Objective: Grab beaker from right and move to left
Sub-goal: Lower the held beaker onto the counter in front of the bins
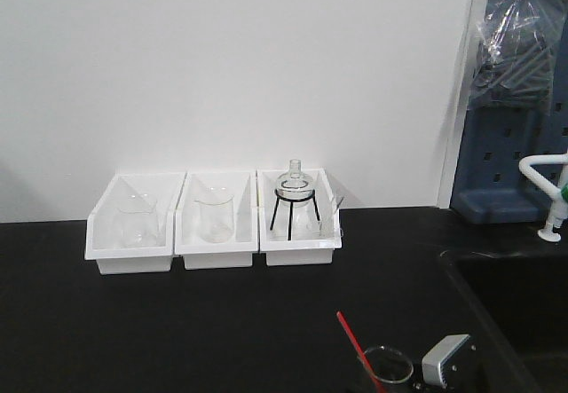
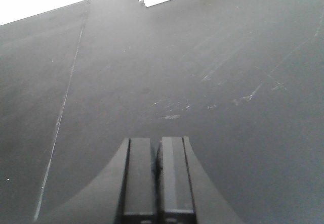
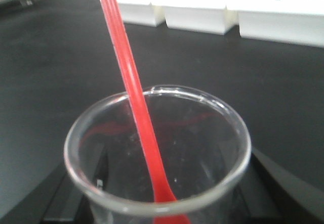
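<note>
Next, I release the beaker with my right gripper on the black table [image 1: 399,386] beside the sink's hollow, well in front of the bins.
The beaker [image 1: 387,367] is small clear glass with a thin red stick [image 1: 354,334] leaning out of its rim to the upper left. It is at the bottom edge of the front view, right of centre, held just above the black table [image 1: 177,322]. In the right wrist view the beaker [image 3: 197,148] fills the frame, the red stick [image 3: 126,67] crossing it. My right gripper [image 3: 162,201] has a dark finger on each side of the glass, shut on it. My left gripper [image 2: 157,144] hangs over bare black table, fingers pressed together with nothing between them.
Three white bins [image 1: 216,249] stand in a row against the back wall. Two hold stickless clear beakers [image 1: 138,222]; the right one holds a round flask on a black tripod [image 1: 293,196]. A sink recess [image 1: 515,304] and white tap [image 1: 550,193] lie at the right.
</note>
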Robot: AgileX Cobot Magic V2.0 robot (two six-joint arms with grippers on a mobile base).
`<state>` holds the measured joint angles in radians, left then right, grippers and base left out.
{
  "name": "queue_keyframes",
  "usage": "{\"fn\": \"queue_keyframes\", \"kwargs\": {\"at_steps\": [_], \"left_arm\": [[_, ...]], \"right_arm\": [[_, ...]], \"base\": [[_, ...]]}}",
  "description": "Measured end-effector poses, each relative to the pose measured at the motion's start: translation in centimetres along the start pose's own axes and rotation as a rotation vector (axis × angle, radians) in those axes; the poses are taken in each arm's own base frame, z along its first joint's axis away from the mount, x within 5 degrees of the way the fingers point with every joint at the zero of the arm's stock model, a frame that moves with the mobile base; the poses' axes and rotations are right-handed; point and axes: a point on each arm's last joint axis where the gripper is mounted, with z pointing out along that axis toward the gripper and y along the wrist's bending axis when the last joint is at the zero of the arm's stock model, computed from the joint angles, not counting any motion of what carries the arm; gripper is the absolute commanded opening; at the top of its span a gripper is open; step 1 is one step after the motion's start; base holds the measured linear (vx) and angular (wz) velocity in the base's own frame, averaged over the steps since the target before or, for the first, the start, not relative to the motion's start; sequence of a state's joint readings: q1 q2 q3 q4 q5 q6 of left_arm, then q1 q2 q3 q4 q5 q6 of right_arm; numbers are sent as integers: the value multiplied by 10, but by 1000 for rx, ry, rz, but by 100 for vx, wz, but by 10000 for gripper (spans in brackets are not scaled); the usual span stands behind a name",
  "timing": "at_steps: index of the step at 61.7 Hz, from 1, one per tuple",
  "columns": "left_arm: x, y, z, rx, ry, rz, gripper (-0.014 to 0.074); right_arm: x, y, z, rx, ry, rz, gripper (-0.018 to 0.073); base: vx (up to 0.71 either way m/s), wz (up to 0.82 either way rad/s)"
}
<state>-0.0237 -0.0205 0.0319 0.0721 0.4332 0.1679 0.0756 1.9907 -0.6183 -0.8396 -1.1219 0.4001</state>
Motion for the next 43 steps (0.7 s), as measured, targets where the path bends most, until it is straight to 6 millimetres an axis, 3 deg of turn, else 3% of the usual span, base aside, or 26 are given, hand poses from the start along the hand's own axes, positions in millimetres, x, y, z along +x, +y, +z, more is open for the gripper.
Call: {"fn": "queue_keyframes", "kwargs": {"at_steps": [15, 43], "left_arm": [[0, 0, 0, 0, 0, 0, -6], [0, 0, 0, 0, 0, 0, -6]], "right_arm": [[22, -4, 5, 7, 49, -37, -1], [25, -7, 5, 36, 43, -100, 0]], "base": [[0, 0], [0, 0]]}}
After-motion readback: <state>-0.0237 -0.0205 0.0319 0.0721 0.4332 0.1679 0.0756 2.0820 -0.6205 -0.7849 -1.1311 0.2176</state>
